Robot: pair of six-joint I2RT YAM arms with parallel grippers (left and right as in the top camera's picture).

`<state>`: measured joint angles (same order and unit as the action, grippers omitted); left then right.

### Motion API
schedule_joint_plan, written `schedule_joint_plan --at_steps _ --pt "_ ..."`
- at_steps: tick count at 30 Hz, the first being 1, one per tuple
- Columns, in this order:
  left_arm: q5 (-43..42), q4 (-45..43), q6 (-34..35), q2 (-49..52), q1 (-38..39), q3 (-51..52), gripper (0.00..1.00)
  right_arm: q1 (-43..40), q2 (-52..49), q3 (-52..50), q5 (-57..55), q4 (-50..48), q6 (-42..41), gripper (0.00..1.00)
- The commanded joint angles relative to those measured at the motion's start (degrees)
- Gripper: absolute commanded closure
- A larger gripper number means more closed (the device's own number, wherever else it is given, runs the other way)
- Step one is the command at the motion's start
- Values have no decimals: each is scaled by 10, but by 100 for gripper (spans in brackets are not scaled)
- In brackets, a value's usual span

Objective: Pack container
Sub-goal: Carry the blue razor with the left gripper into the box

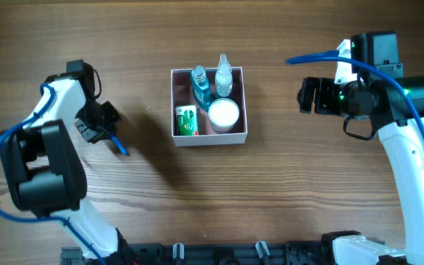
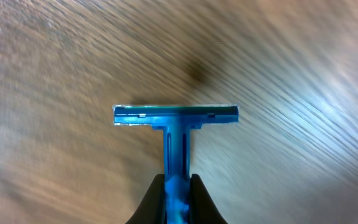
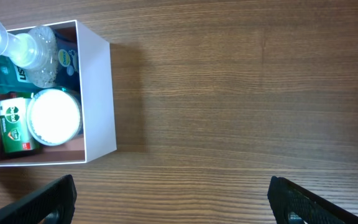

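Next, I let go of the blue T-shaped razor with my left gripper in the container (image 1: 199, 104) between the green packet and the blue bottle.
The container (image 1: 246, 103) is a square white box with a pink inside, standing at the table's middle. In it are a blue bottle (image 1: 199, 82), a clear bottle (image 1: 224, 73), a white-lidded jar (image 1: 224, 113) and a green packet (image 1: 188, 121). My left gripper (image 1: 103, 125) hangs to the container's left, shut on the handle of a blue T-shaped razor (image 2: 176, 118), whose head points away from the jaws over bare wood. My right gripper (image 1: 311, 96) stands open to the container's right with nothing between its fingers. In the right wrist view the container (image 3: 98, 93) lies at the upper left.
Wooden tabletop (image 1: 293, 184) lies all round the container. Blue cables run along both arms. A black rail (image 1: 219, 254) lines the table's front edge.
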<state>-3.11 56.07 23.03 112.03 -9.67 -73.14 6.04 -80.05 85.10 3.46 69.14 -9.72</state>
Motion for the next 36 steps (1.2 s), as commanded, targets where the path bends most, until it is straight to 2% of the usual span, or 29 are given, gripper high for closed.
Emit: schedule_joint_plan --at_steps 1,6,8,10,14,19,28,29,31,33,36 --pt "-9 10 -1 -107 45 -4 96 -1 -4 -3 9 -3 7 0" --pt "-9 -9 -2 -224 147 -5 96 -1 -4 -3 9 -3 7 0" --pt "-9 -32 -21 -249 193 -5 96 -1 -4 -3 9 -5 7 0" --pt "-7 -58 -47 -259 238 -5 96 -1 -4 -3 9 -6 7 0" --pt "-5 -100 -46 -245 300 -5 96 -1 -4 -3 9 -5 7 0" --pt "-5 -138 -46 -203 333 -5 96 -1 -4 -3 9 -5 7 0" --pt "-4 -138 -46 -145 332 -5 93 -1 -4 -3 9 -5 7 0" --pt "-2 -140 -46 -143 332 -5 87 -1 -4 -3 9 -5 7 0" --pt "-2 -142 -47 -143 332 -5 67 -1 -4 -3 9 -5 7 0" --pt "-2 -144 -47 -143 332 -5 40 -1 -4 -3 9 -4 7 0" --pt "-3 -144 -47 -143 326 -5 37 -1 -4 -3 9 -1 7 0"
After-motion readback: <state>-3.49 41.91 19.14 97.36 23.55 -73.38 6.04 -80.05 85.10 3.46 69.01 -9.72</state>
